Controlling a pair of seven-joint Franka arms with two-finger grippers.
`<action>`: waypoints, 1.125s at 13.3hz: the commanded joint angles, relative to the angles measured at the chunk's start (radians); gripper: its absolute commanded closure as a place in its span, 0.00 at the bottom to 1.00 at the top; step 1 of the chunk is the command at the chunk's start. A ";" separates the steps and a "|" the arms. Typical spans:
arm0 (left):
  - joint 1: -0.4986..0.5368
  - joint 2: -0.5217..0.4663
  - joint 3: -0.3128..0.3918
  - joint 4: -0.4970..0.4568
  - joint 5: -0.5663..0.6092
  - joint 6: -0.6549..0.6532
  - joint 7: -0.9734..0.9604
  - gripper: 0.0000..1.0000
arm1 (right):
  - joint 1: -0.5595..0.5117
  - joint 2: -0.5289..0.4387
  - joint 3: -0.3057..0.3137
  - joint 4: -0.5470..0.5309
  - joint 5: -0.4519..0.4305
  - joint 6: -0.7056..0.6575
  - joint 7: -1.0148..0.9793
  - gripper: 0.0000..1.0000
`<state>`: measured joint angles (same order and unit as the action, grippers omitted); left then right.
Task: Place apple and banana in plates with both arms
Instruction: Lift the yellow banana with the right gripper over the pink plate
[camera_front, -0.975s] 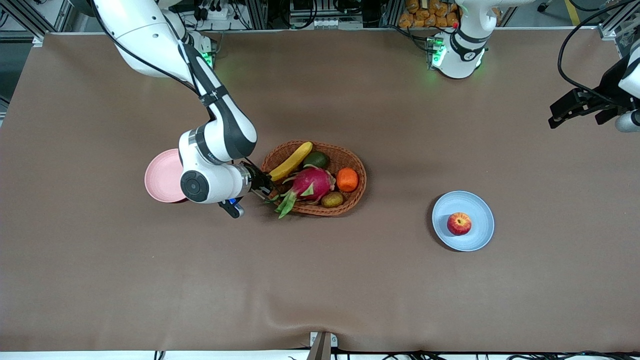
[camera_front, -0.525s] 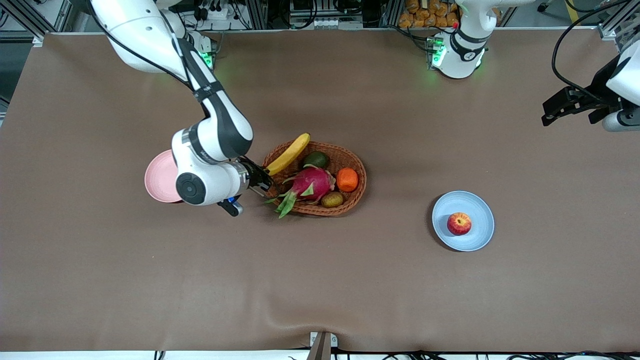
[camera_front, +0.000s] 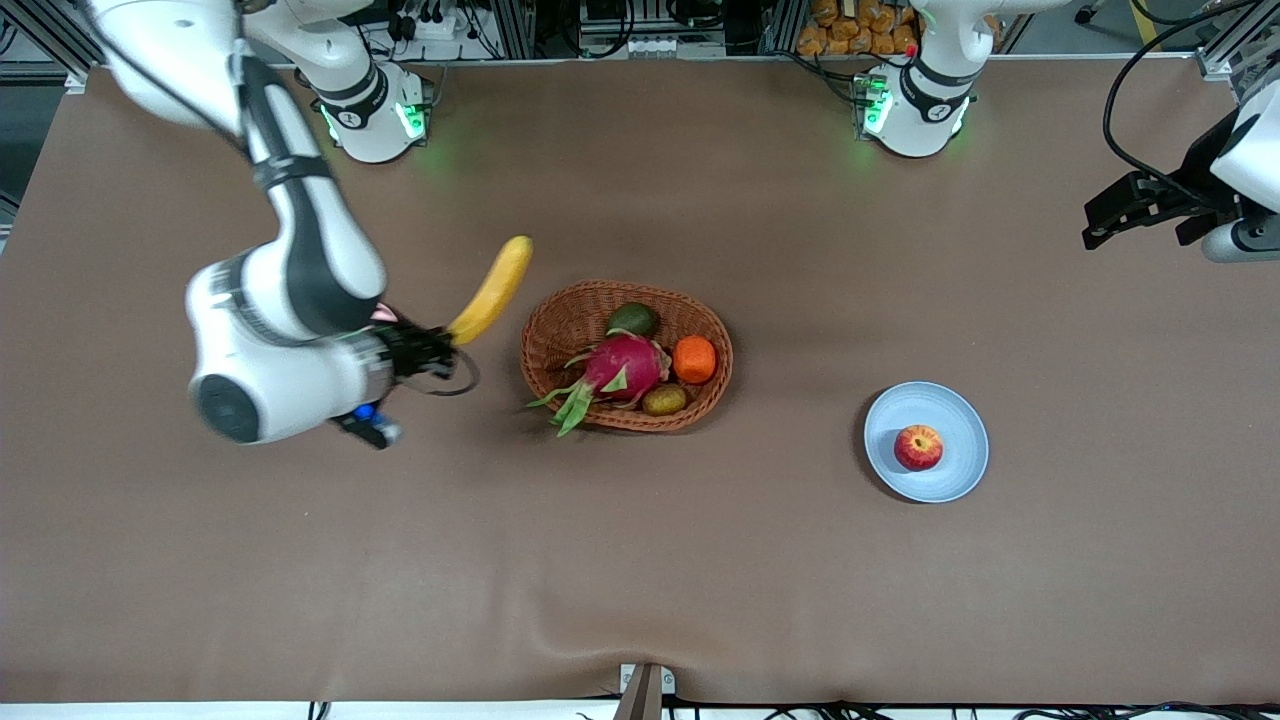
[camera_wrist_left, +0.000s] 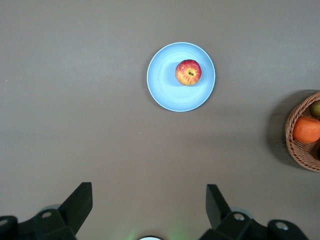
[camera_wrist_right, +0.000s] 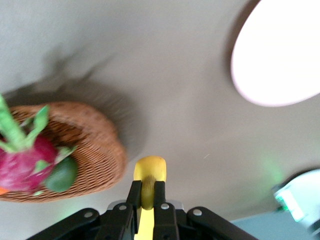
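Note:
The banana will go down from my right gripper on the pale pink plate (camera_front: 362, 342) (camera_wrist_right: 280, 52), a little toward the wicker basket.
My right gripper (camera_front: 443, 346) is shut on the lower end of the long yellow banana (camera_front: 492, 287), which hangs in the air beside the wicker basket (camera_front: 560, 330). In the right wrist view the jaws (camera_wrist_right: 146, 192) pinch the banana (camera_wrist_right: 150, 171), and the pale pink plate (camera_wrist_right: 280, 60) lies on the table below. The right arm hides that plate in the front view. The red apple (camera_front: 918, 447) rests on the pale blue plate (camera_front: 955, 478). My left gripper (camera_front: 1100, 225) hangs open and empty at the left arm's end of the table, looking down on the apple (camera_wrist_left: 188, 72) and blue plate (camera_wrist_left: 162, 92).
The basket holds a pink dragon fruit (camera_front: 622, 366), an orange fruit (camera_front: 694, 359), a green avocado (camera_front: 632, 319) and a small brownish fruit (camera_front: 664, 400). Brown table cloth lies bare between basket and blue plate, and along the edge nearest the front camera.
The right arm has lifted the banana out of the basket and swung it toward the right arm's end of the table. The left arm has barely shifted.

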<state>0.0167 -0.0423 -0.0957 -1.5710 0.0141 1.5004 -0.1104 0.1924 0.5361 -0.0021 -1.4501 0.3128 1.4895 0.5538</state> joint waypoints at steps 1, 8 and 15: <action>0.000 -0.022 -0.001 -0.004 -0.017 -0.017 0.020 0.00 | -0.105 -0.001 0.017 0.002 -0.096 -0.020 -0.225 1.00; 0.005 -0.036 -0.001 -0.012 -0.017 -0.042 0.020 0.00 | -0.196 0.013 0.017 -0.113 -0.232 0.141 -0.492 1.00; 0.008 -0.034 0.001 -0.026 -0.017 -0.042 0.018 0.00 | -0.197 0.064 0.017 -0.159 -0.282 0.264 -0.509 1.00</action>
<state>0.0179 -0.0539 -0.0960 -1.5820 0.0141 1.4668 -0.1103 0.0064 0.5901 0.0062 -1.6016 0.0590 1.7382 0.0624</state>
